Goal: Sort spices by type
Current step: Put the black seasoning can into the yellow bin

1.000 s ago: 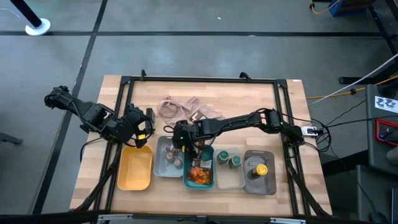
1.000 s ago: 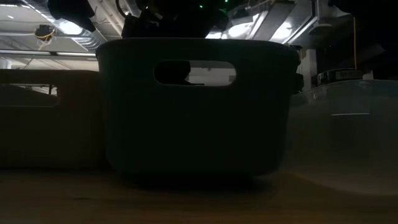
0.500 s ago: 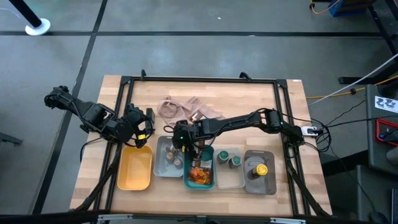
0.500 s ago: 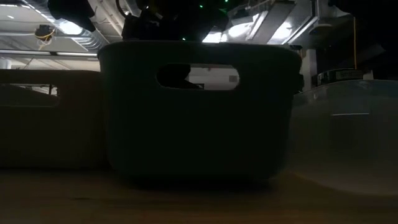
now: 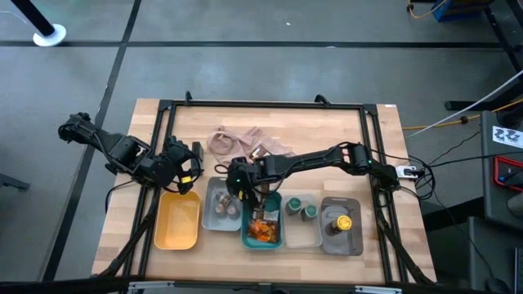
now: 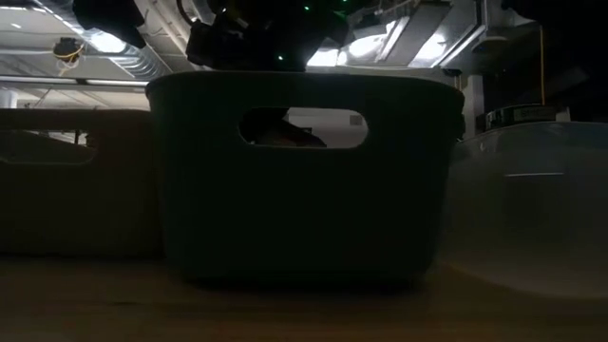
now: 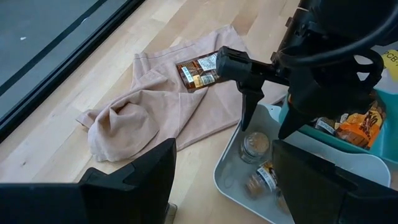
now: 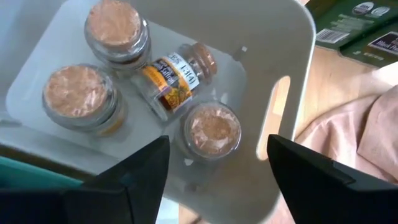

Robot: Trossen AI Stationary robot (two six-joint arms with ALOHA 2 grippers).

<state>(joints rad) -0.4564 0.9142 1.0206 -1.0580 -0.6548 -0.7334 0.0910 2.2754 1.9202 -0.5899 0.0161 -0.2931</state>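
The dark pack nearest the yellow tray and the farther one are on the wood. My left gripper needs to close on the sides of the dark pack [image 5: 196, 166] nearest the yellow tray and leave the farther one there.
Several tan-lidded spice jars sit in the light grey tray [image 8: 292, 37]. Three stand upright, one of them [image 8: 211, 127] right under the fingers, and one jar [image 8: 177, 73] lies on its side. My right gripper [image 8: 211, 158] [image 5: 238, 188] hovers open over this tray and holds nothing. An orange-brown packet [image 7: 198, 70] lies on the beige-pink cloth [image 7: 155, 106]. More such packets [image 5: 263, 228] fill the teal tray [image 6: 304, 190]. My left gripper [image 7: 224, 177] [image 5: 194, 169] waits open, left of the grey tray.
The trays stand in a row along the near edge: yellow [image 5: 178, 222], light grey, teal, clear with green-lidded jars [image 5: 301, 207], and darker grey with a yellow-lidded jar [image 5: 343, 222]. Dark labelled packs [image 8: 348, 28] lie on the wood beside the grey tray. Bare wood lies toward the far edge.
In the low view the teal tray has shifted a little: its rim sits lower and its handle hole lies slightly farther right, with something orange-brown now showing through it. Both arms stay about where they were.
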